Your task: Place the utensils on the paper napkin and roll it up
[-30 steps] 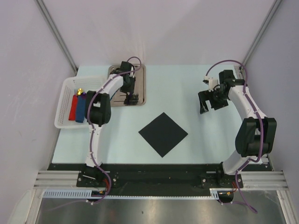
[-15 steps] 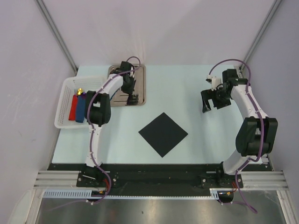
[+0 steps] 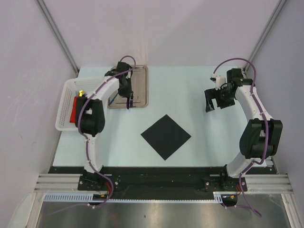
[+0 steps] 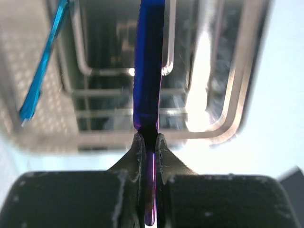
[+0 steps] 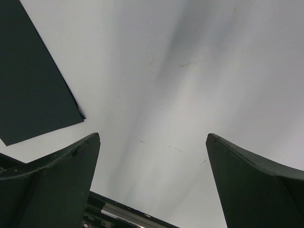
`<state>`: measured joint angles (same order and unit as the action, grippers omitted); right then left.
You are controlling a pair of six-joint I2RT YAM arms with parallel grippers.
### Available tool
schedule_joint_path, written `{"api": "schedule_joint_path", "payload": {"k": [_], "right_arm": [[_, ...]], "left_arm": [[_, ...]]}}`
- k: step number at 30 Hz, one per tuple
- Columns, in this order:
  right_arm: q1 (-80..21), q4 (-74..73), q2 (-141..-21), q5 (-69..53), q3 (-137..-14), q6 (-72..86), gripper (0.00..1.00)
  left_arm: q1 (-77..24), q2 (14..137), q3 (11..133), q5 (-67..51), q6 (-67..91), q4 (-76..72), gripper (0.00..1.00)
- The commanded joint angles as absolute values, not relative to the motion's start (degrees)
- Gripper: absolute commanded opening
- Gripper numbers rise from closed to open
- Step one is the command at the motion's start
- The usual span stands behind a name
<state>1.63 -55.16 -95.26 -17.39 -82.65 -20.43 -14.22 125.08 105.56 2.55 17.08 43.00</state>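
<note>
I should use my left gripper to put the dark purple utensil down mostly on the outward half of the black paper napkin (image 3: 165, 128).
My left gripper (image 4: 148, 135) is shut on the dark purple utensil (image 4: 148, 71), holding it near its middle above the steel tray (image 4: 223, 95). In the top view this gripper (image 3: 129, 100) is over the tray's near part. The bright blue utensil (image 4: 45, 71) lies on the tray to the left of the purple one; it also shows in the top view (image 3: 112, 99). The black paper napkin (image 3: 166, 137) lies flat as a diamond at mid table, with nothing on it. My right gripper (image 3: 211, 102) is open and empty, hanging over bare table right of the napkin (image 5: 33, 80).
The steel tray (image 3: 141, 80) sits at the back left. A white basket (image 3: 64, 95) stands at the left edge with a flat red piece (image 3: 74, 109) in it. Walls close in the table on the left, back and right.
My left arm has swung left over the tray and its gripper now holds the purple utensil raised. My right gripper has drifted slightly up and away, still open.
</note>
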Motion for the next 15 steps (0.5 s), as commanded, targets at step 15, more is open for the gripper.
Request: {"api": "schedule_joint_path", "payload": {"k": [15], "right_arm": [[5.18,-42.36,-81.3,-16.35,-74.81,-13.62,1.0]], "left_arm": [[-36.99,86.93,72.17,12.66,39.81,33.16,0.0]]}}
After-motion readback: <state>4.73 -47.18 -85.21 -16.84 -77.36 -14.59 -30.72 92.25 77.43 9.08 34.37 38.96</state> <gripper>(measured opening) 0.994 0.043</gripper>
